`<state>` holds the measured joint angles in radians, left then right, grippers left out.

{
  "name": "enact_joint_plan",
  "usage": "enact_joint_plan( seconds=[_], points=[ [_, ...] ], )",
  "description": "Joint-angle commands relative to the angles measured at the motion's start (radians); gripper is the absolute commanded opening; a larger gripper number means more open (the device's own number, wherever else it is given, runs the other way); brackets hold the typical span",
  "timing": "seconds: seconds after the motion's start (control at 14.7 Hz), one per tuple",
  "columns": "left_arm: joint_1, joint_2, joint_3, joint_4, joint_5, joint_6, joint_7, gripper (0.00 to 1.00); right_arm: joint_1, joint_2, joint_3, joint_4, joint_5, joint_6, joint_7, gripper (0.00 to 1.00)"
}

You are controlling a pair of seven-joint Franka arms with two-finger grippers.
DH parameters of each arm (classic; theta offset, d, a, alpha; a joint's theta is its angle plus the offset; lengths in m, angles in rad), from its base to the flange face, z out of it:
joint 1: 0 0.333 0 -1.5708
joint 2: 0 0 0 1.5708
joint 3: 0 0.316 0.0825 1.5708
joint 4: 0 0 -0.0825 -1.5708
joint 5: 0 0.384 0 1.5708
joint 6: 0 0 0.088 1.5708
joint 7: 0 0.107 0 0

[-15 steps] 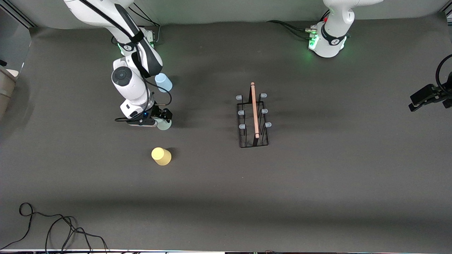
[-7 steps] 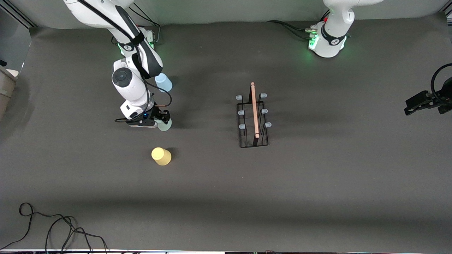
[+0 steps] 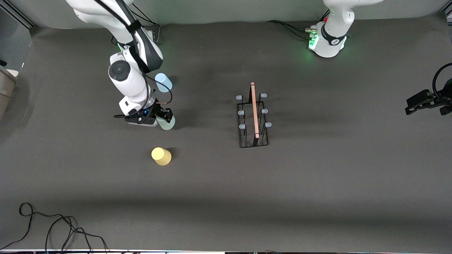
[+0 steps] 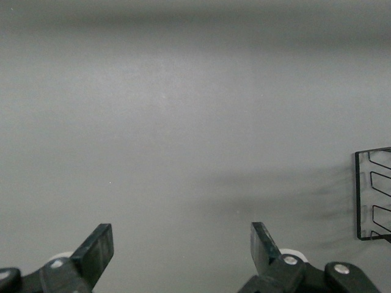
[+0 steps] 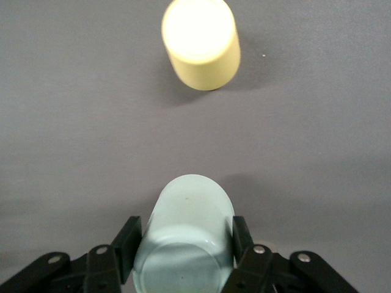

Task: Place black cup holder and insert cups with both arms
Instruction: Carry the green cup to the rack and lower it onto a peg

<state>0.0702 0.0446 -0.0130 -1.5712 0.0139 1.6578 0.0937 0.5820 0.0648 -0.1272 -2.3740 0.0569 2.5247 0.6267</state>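
My right gripper will release the pale grey-green cup on the black holder's corner peg (image 3: 241, 104) that is nearest the light blue cup. The grey-green cup is still held over the table.
My right gripper (image 3: 163, 118) is shut on the pale grey-green cup (image 3: 166, 123), holding it over the table; in the right wrist view the cup (image 5: 186, 235) sits between the two fingers (image 5: 127, 241). The yellow cup (image 3: 161, 156) stands upside down on the table, nearer the front camera; it also shows in the right wrist view (image 5: 200, 43). The light blue cup (image 3: 163, 82) stands by the right arm. The black cup holder (image 3: 253, 118) stands mid-table with its wooden rod on top; one end shows in the left wrist view (image 4: 374, 194). My left gripper (image 3: 425, 102) is open and empty at the left arm's end.
A black cable (image 3: 53, 225) lies coiled on the table's near edge toward the right arm's end. The dark mat (image 3: 317, 183) spreads between the holder and the near edge.
My right gripper has lifted slightly with the grey-green cup and shifted a little toward the holder. My left gripper moved slightly inward from the table's end.
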Motion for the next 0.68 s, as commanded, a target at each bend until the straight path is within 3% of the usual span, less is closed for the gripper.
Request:
enact_joint_plan(
  seconds=[0.0, 0.27, 0.61],
  points=[
    [-0.013, 0.053, -0.002, 0.089, -0.011, -0.018, -0.002, 1.0, 0.071, -0.01, -0.005, 0.152, -0.012, -0.177, 0.135, 0.01],
    [-0.016, 0.101, -0.007, 0.175, -0.012, -0.036, 0.0, 1.0, 0.153, 0.026, -0.003, 0.401, -0.012, -0.42, 0.324, 0.01],
    [-0.032, 0.1, -0.013, 0.18, -0.011, -0.05, -0.006, 1.0, 0.254, 0.09, -0.003, 0.521, -0.011, -0.442, 0.502, 0.01]
  ],
)
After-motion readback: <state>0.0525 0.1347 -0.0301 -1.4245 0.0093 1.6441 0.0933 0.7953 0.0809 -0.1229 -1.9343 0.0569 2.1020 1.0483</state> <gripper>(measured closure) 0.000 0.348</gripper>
